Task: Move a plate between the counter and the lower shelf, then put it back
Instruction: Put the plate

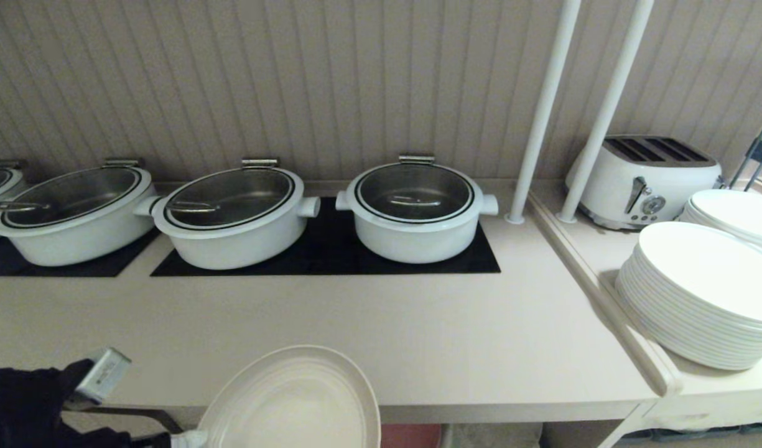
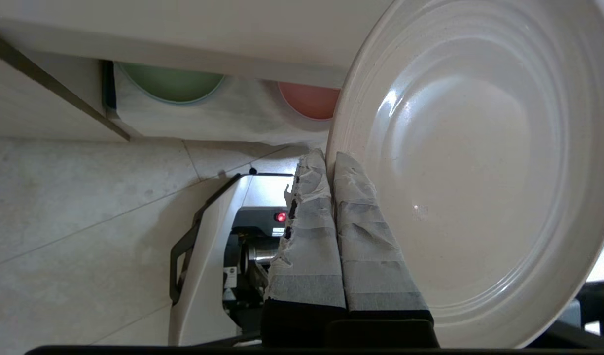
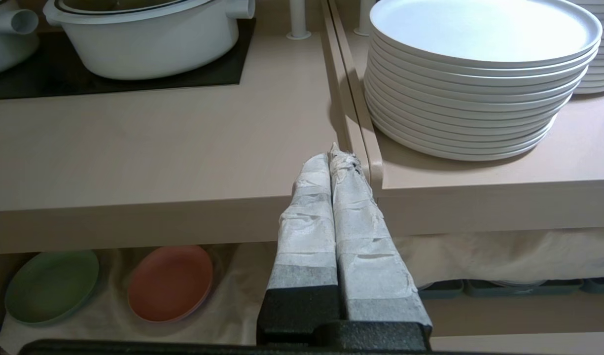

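My left gripper is to set the cream plate down on the bare counter (image 1: 348,341) in front of the black hob panel.
The cream plate (image 1: 293,404) hangs tilted in front of the counter (image 1: 418,323), its upper rim overlapping the front edge in the head view. My left gripper (image 1: 189,438) is shut on the plate's rim at the bottom left; in the left wrist view its taped fingers (image 2: 361,222) pinch the plate (image 2: 469,162) edge, one on each face. Beyond it lies the lower shelf (image 2: 223,116) with its white cloth. My right gripper (image 3: 334,158) is shut on nothing, parked level with the counter's front edge (image 3: 134,217), out of the head view.
Four white pots (image 1: 415,211) stand on black hob panels at the back. A green plate (image 3: 50,286) and a pink plate (image 3: 171,283) lie on the shelf cloth. Stacked white dinner plates (image 1: 704,298) and a toaster (image 1: 645,180) sit on the right-hand top, to the right of two white poles (image 1: 542,112).
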### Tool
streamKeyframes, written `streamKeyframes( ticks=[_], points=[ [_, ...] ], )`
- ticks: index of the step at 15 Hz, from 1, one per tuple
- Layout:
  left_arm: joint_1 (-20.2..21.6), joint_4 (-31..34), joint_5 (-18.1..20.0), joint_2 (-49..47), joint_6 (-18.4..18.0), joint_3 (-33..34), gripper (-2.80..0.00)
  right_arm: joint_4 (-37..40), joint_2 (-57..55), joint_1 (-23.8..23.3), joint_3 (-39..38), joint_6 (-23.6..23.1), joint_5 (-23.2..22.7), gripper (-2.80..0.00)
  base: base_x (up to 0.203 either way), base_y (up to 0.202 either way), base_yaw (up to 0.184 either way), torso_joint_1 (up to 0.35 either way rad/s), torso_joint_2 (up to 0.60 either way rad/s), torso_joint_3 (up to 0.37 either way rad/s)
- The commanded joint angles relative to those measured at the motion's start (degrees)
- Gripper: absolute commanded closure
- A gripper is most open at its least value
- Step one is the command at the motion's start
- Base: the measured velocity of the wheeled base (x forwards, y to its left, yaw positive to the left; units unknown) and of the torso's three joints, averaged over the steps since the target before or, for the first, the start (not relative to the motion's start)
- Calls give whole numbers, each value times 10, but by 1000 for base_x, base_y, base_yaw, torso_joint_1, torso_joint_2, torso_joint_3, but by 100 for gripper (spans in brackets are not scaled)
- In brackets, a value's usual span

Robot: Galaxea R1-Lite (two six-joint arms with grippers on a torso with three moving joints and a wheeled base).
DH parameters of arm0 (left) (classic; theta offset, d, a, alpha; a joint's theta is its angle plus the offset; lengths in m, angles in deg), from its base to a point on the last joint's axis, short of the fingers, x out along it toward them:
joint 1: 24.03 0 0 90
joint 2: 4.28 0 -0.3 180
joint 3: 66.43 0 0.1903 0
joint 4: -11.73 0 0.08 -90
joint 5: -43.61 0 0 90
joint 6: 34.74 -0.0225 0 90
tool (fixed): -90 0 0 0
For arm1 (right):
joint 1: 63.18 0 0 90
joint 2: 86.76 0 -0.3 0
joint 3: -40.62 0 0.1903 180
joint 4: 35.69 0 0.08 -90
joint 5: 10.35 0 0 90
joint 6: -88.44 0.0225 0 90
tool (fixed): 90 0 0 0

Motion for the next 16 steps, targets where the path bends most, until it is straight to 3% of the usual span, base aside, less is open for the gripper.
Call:
streamKeyframes(
  ticks=[1, 5, 8, 12, 16],
  points=[
    [1, -1, -1, -58, 0, -22, 0, 0, -1, 0, 0, 0, 0, 0, 0, 0, 0, 0, 0, 0],
    [7, -4, -1, -143, -2, -66, 0, 0, -1, 0, 0, 0, 0, 0, 0, 0, 0, 0, 0, 0],
    [37, -14, 0, -216, -2, -106, 0, 0, -1, 0, 0, 0, 0, 0, 0, 0, 0, 0, 0, 0],
    [69, -61, 1, -305, -3, -145, 0, 0, -1, 0, 0, 0, 0, 0, 0, 0, 0, 0, 0, 0],
    [75, -124, 0, -373, -5, -160, 0, 0, -1, 0, 0, 0, 0, 0, 0, 0, 0, 0, 0, 0]
  ],
)
